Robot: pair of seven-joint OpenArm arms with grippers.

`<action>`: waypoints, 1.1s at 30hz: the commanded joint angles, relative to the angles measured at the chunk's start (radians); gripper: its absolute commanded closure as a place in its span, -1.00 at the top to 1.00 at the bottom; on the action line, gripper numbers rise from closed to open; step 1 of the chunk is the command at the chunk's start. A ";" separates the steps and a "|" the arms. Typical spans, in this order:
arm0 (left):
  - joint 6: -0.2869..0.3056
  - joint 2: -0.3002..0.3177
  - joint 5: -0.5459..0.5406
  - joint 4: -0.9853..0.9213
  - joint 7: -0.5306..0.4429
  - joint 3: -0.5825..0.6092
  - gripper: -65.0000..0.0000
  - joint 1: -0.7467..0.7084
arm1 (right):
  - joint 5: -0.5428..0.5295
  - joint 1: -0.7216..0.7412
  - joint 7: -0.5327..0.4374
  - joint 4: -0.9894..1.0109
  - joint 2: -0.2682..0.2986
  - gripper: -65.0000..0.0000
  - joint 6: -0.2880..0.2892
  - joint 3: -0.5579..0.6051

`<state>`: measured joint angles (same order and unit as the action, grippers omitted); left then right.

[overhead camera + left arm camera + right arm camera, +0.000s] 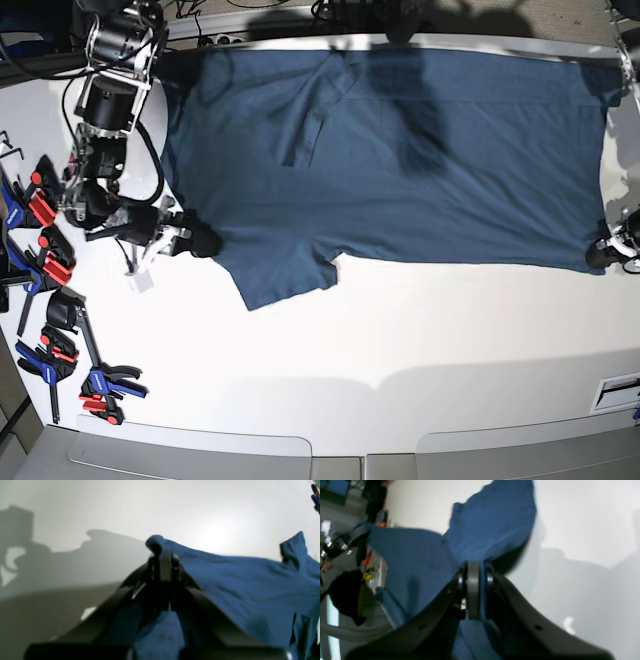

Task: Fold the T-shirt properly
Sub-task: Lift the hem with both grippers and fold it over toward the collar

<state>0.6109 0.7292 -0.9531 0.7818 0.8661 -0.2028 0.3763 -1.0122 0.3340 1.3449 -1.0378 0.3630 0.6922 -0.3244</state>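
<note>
My left gripper releases the T-shirt's front corner next on top of the shirt (602,114), just short of its back corner.
The dark navy T-shirt (400,150) lies spread across the far half of the white table (400,340), with one sleeve (285,275) pointing toward the front. At the base view's left, my right gripper (205,241) is shut on the shirt's edge beside that sleeve. In the right wrist view the cloth (420,567) is pinched between the closed fingers of the right gripper (473,565). My left gripper (598,255) is at the shirt's front right corner. In the left wrist view the left gripper (163,553) is shut on a bunched bit of the T-shirt (237,580).
Several red and blue clamps (40,210) lie along the table's left edge, with more (100,385) near the front left corner. A small label (615,390) sits at the front right. Cables run along the back edge.
</note>
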 commanded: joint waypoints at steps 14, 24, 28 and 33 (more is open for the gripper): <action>0.075 0.037 -0.202 0.018 0.107 -0.006 -1.00 0.002 | -0.170 -0.242 0.033 -0.266 0.013 -1.00 0.006 -0.170; 0.087 0.079 -0.291 0.018 0.116 -0.011 -1.00 -0.139 | -0.174 -0.420 0.033 -0.453 0.013 -1.00 0.006 -0.174; 0.087 0.087 -0.352 0.018 0.179 -0.077 -1.00 -0.170 | -0.166 -0.466 0.035 -0.512 0.014 -1.00 0.006 -0.174; 0.087 0.087 -0.454 0.018 0.317 -0.186 -1.00 -0.198 | -0.166 -0.506 0.046 -0.525 0.014 -1.00 0.006 -0.174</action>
<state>0.6861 0.7845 -1.3743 0.7856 1.1946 -0.3820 0.1623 -1.1530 -0.1841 1.4075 -1.5433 0.3603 0.6926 -0.4927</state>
